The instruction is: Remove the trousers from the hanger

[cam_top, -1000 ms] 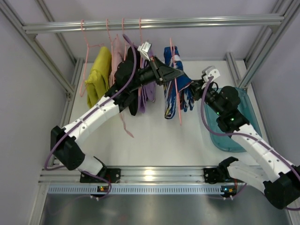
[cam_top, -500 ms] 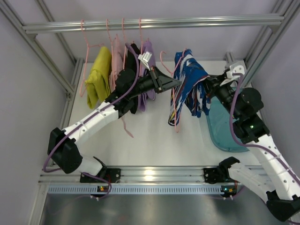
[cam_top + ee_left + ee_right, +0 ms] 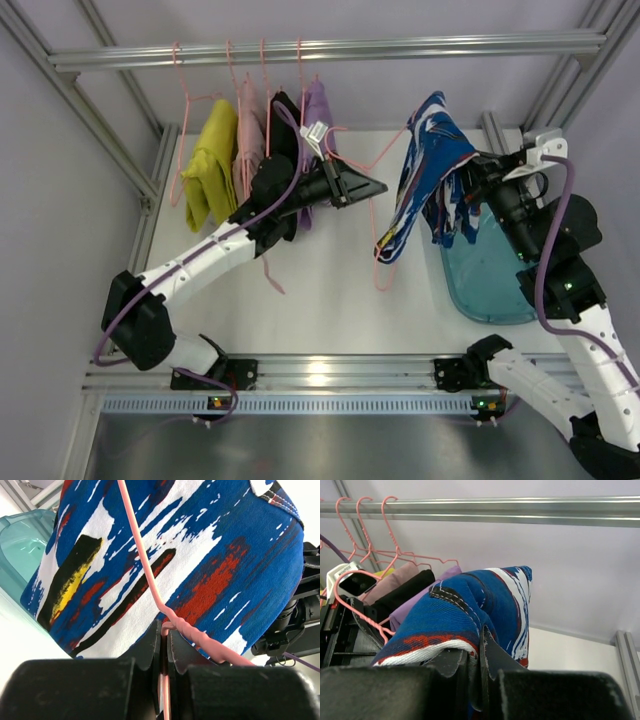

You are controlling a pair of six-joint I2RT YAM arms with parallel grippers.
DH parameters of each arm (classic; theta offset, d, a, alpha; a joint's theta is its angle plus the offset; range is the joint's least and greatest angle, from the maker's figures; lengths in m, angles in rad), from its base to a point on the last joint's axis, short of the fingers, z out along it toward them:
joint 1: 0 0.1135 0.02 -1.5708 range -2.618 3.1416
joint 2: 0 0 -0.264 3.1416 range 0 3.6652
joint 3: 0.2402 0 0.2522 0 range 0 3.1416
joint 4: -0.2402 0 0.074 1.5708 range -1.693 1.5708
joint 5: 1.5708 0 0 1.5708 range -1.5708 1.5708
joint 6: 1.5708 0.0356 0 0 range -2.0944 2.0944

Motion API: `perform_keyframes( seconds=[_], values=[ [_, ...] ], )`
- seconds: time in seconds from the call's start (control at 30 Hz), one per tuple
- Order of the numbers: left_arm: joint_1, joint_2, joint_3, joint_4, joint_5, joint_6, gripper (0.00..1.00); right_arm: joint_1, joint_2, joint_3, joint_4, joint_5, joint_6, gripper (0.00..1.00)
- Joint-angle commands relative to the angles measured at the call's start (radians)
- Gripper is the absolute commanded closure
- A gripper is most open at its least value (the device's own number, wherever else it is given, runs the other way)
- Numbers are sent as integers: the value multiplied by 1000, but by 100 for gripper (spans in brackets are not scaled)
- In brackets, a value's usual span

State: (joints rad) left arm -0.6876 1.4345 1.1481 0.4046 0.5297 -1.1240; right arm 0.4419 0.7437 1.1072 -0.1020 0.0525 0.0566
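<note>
My right gripper needs to release the patterned trousers inside the teal bin [image 3: 498, 258] that is on the table, letting them go there. The trousers now hang bunched in the air.
The blue, white and red patterned trousers [image 3: 430, 165] hang bunched in the air, right of centre. My right gripper [image 3: 468, 178] is shut on their cloth; in the right wrist view a fold of the trousers [image 3: 465, 610] sits pinched between the gripper's [image 3: 479, 655] jaws. The pink wire hanger [image 3: 377, 250] is held clear of the rail, its lower part still against the trousers' left edge. My left gripper [image 3: 376, 186] is shut on the hanger. In the left wrist view the hanger [image 3: 145, 565] runs up out of the closed gripper [image 3: 165, 630] across the trousers [image 3: 200, 555].
A metal rail [image 3: 330, 48] crosses the back with yellow [image 3: 208, 170], pink [image 3: 247, 130], black [image 3: 283, 110] and purple [image 3: 318, 105] garments on pink hangers. A teal bin [image 3: 490, 280] lies on the table under my right arm. Frame posts stand at both sides.
My right gripper has pulled the trousers up and to the right, away from the hanger. The left gripper kept its hold on the hanger, which swung slightly left.
</note>
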Motion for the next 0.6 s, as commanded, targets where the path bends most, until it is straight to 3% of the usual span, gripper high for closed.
perform_keyframes(
  seconds=[0.0,0.37,0.57],
  values=[
    [-3,9,-16,-1,-17,33,100,-14,-53,137,206,14,38,100],
    [-27,52,125,-259,-151,16,100,-77,-32,229,229,-203,229,100],
    [-44,75,154,-282,-168,26,100,-77,-26,264,205,-123,192,100]
  ],
)
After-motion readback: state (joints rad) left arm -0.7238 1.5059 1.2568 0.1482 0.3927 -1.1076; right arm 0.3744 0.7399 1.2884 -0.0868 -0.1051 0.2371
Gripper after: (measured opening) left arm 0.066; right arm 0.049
